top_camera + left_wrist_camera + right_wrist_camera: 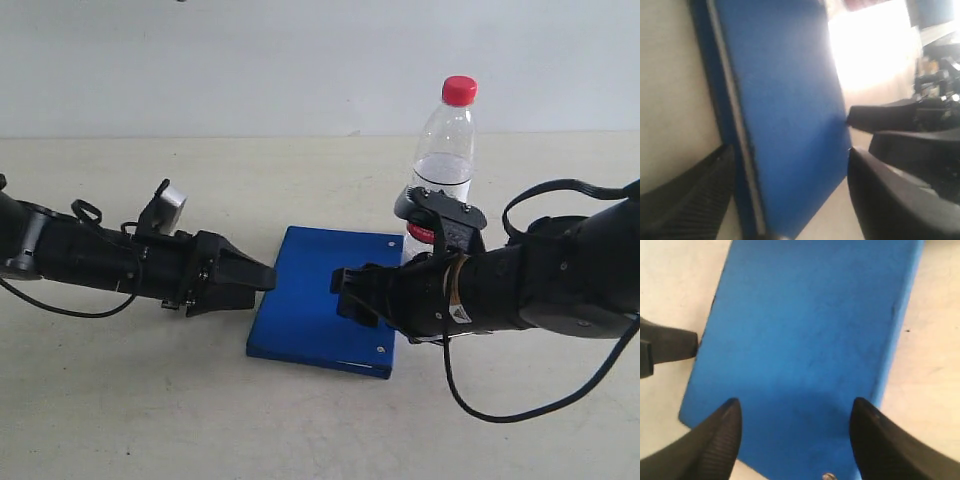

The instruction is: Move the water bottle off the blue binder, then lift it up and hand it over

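Observation:
I can only just reach past the blue binder's page edge with my left gripper's fingers, so I will grip farther in over the binder's cover (298, 288) with it before lifting.
The blue binder (320, 300) lies flat on the table between my two arms. The water bottle (445, 150), clear with a red cap, stands upright by the binder's far right corner, behind my right arm, which hides its base. My left gripper (265, 278) is at the binder's left edge. In the left wrist view its jaws (790, 150) stand open and wide, with the binder (785, 100) and its white page edge between them. My right gripper (345, 290) hovers over the binder's right half, open (795, 410) and holding nothing, above the blue cover (805, 325).
The pale tabletop (150, 400) spreads around the binder, with a white wall behind it. A black cable (540, 400) loops down from my right arm onto the table. One left fingertip (665, 347) shows at the binder's edge in the right wrist view.

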`<state>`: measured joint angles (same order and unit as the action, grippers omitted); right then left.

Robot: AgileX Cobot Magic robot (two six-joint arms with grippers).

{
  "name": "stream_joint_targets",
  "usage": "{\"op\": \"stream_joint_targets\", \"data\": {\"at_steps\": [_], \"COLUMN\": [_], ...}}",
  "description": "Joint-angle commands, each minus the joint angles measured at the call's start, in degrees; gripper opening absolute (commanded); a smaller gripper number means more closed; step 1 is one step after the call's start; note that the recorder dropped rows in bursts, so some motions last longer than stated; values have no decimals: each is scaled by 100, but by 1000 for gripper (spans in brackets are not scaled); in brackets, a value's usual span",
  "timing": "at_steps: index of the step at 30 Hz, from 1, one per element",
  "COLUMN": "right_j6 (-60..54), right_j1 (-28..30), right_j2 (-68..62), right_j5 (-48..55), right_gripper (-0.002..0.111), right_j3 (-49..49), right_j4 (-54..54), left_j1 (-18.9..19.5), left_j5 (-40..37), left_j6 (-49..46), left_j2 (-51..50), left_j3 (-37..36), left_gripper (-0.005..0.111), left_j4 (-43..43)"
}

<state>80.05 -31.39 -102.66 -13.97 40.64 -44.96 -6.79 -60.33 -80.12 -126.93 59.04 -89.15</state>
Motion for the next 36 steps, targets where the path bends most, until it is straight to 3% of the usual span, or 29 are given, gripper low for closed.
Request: {"op": "stream_joint_targets", "data": {"at_steps": [1, 4, 9, 14, 16, 17, 22, 25, 26, 32, 36], "right_j6": [-52, -476, -22, 973, 1120, 1134, 1147, 1148, 1091, 1229, 1242], "right_j1": [48, 57, 57, 57, 57, 57, 57, 57, 57, 57, 158], "right_j2": [14, 14, 14, 14, 14, 14, 14, 14, 14, 14, -36], "right_j5": [1176, 785, -128, -751, -787, -757, -769, -769, -769, -76, -402], "right_gripper": [59, 59, 59, 59, 59, 59, 59, 59, 59, 59, 59], "right_j3": [4, 4, 4, 4, 4, 4, 4, 4, 4, 4, 4], "right_j4": [-56, -88, -124, -1277, -1454, -1493, -1552, -1728, -1751, -2295, -2496], "left_j1": [-47, -110, -438, -496, -482, -482, -482, -482, -482, -111, 42], "left_j5": [951, 952, 880, 55, -616, -964, -964, -589, -563, -964, -964], "left_j6": [624, 702, 727, 705, 510, 313, 16, 68, -68, -804, -777], "left_j2": [-76, -76, -76, -76, -76, -76, -76, -76, -76, -76, -21], "left_j3": [-47, -35, 149, 187, 187, 187, 187, 187, 187, 153, 12], "left_gripper": [61, 61, 61, 61, 61, 58, 37, 17, 4, 4, 4], "left_j4": [871, 735, 669, -61, -258, -275, -148, 141, 299, 588, 453]}}
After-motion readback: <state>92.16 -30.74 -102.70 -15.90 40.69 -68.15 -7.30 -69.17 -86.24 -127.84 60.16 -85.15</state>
